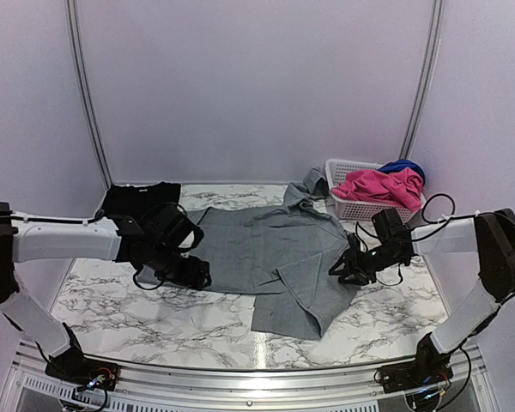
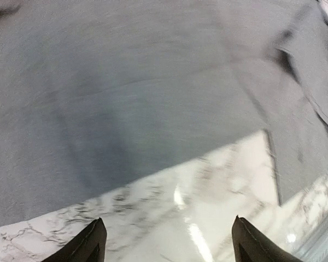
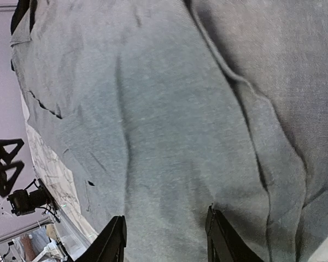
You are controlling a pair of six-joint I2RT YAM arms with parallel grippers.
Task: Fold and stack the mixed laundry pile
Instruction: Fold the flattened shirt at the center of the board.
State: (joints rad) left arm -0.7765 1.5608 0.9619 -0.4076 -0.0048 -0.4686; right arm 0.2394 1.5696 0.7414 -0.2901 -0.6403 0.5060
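Observation:
My left gripper is to move next to the sleeve's loose end (image 1: 279, 331) (image 2: 320, 174) near the metal rail and close there on the grey shirt.
A grey shirt lies spread flat on the marble table (image 1: 154, 318), one sleeve reaching toward the near edge. My left gripper (image 1: 197, 275) is at the shirt's left edge; in the left wrist view it (image 2: 167, 240) is open wide over bare marble, with the grey cloth (image 2: 126, 98) just beyond the fingertips. My right gripper (image 1: 348, 270) is over the shirt's right side; in the right wrist view it (image 3: 165, 236) stands open just above the grey cloth (image 3: 153, 125), nothing pinched between its fingers. A folded black cloth (image 1: 142, 199) lies at the back left.
A white lattice basket (image 1: 358, 209) stands at the back right, holding a bright pink piece (image 1: 378, 186) and a dark blue piece (image 1: 403, 166). The grey shirt's other sleeve lies beside the basket's left end. A metal rail (image 1: 257, 382) runs along the table's near edge.

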